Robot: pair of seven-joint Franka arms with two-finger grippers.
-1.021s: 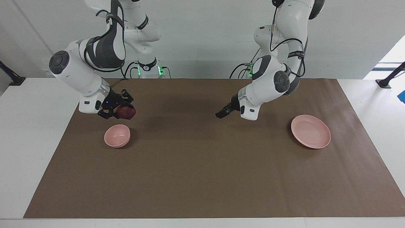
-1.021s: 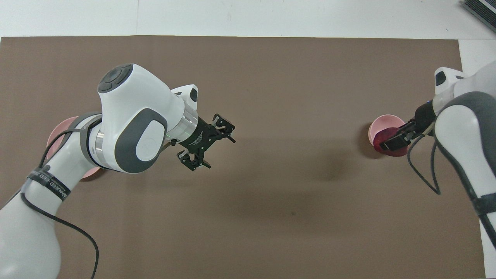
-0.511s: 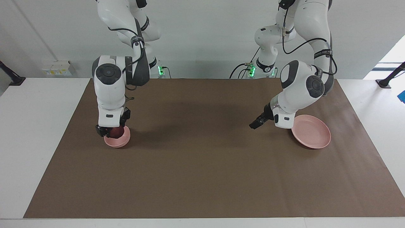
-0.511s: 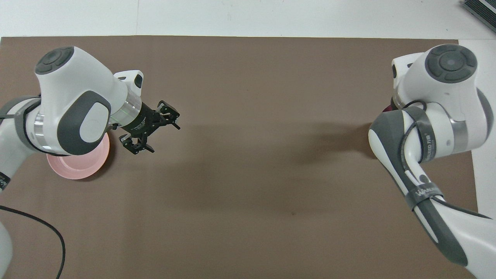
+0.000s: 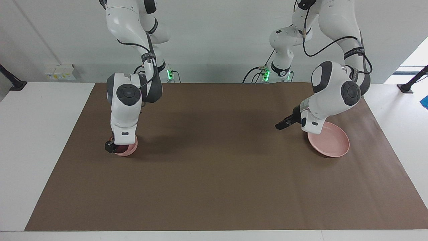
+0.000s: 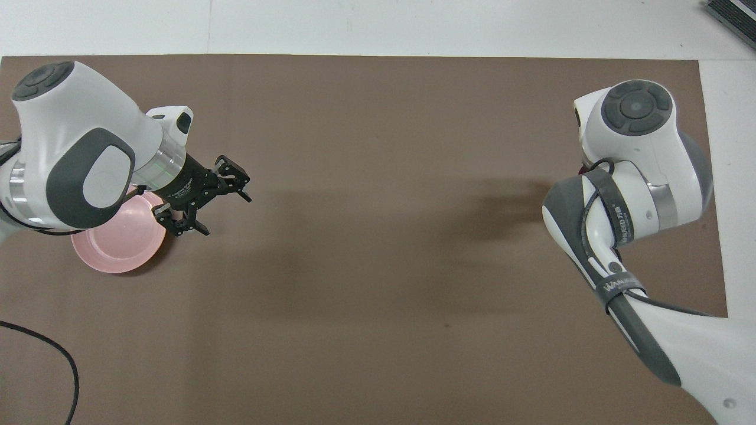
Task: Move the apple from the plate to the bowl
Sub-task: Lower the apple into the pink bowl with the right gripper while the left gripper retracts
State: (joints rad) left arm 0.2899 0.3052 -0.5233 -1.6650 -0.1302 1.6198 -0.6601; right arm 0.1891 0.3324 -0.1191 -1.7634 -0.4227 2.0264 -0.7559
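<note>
Next, my right gripper should lower the dark red apple, still too high to let go, so that it rests down inside the small pink bowl (image 6: 597, 208) on the brown mat.
The small pink bowl (image 5: 131, 151) stands toward the right arm's end of the table. My right gripper (image 5: 117, 147) reaches down over it, shut on the dark red apple (image 5: 124, 147), which is still held too high to let go and is mostly hidden. In the overhead view the right arm covers the bowl and the apple. The wide pink plate (image 5: 331, 145) (image 6: 115, 245) lies bare toward the left arm's end. My left gripper (image 5: 280, 126) (image 6: 228, 217) hangs open and holds nothing, over the mat just beside the plate.
A brown mat (image 5: 214, 180) covers most of the white table (image 5: 36, 140). A black cable (image 6: 56, 354) hangs in the air from the left arm.
The right arm swung over the bowl and brought the apple above it. The left arm drew back toward the plate, its gripper still open.
</note>
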